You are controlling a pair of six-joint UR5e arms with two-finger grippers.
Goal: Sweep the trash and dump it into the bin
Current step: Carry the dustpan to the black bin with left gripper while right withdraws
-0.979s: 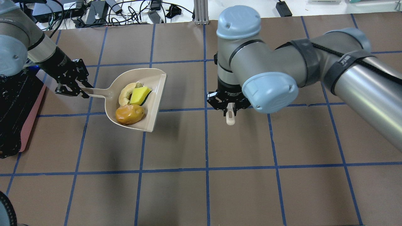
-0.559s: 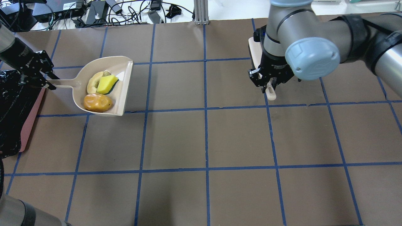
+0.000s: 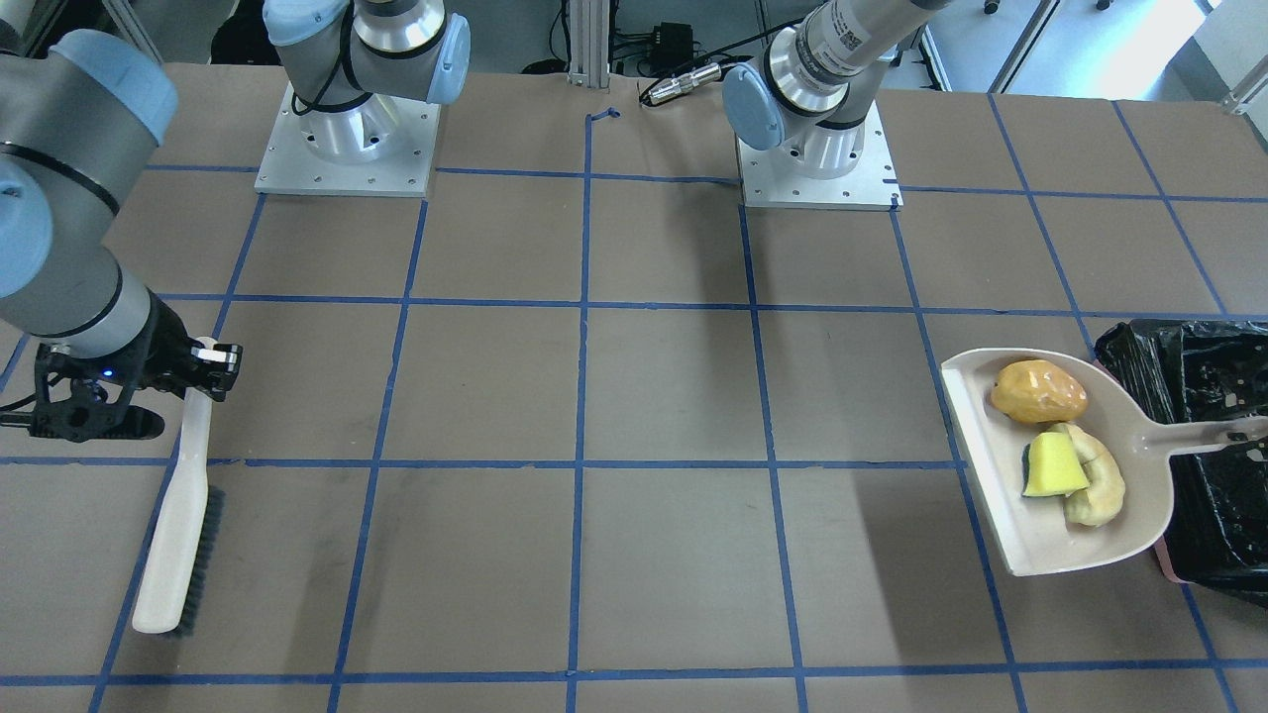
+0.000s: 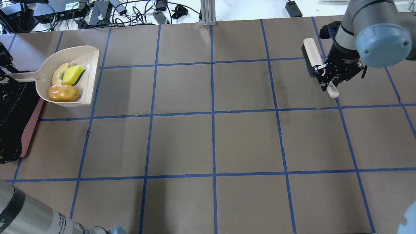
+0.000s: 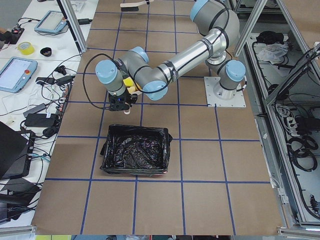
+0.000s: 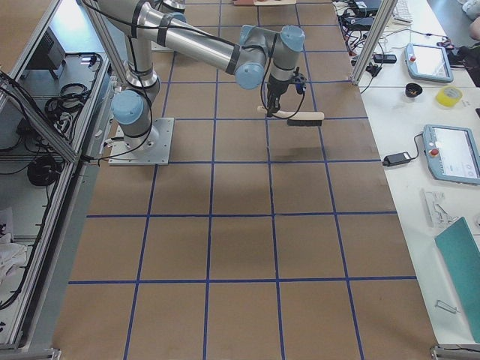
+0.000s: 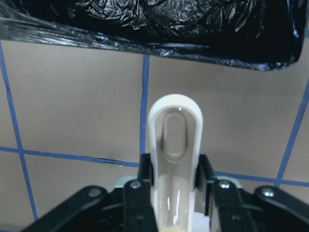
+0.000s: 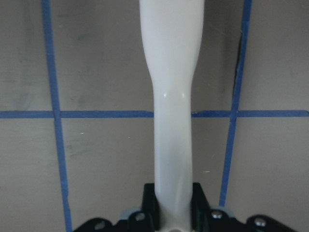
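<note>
Next, my right gripper puts the cream brush down along the slanted blue tape line (image 3: 158,509) (image 8: 230,72) at the side of the table.
My left gripper (image 7: 174,169) is shut on the handle (image 7: 175,130) of the beige dustpan (image 4: 87,78) and holds it level beside the bin (image 4: 13,117). In the overhead view this gripper (image 4: 5,70) sits at the far left edge. The pan carries the orange-brown lump (image 4: 64,93), the cream crescent (image 4: 58,74) and the yellow wedge (image 4: 73,74). The bin has pink walls and a black bag liner (image 3: 1209,416), and it looks empty in the exterior left view (image 5: 134,156). My right gripper (image 4: 328,83) is shut on the handle (image 8: 171,96) of a cream brush (image 4: 312,55) at the far right.
The table (image 4: 211,143) is brown with a blue tape grid. Cables and power bricks (image 4: 97,13) lie beyond its far edge. Both arm bases (image 3: 347,139) stand on the robot's side. A metal post (image 4: 208,13) stands at the far middle.
My left gripper has carried the loaded dustpan left, up to the bin. My right arm has swung right with the brush, out of the table's middle.
</note>
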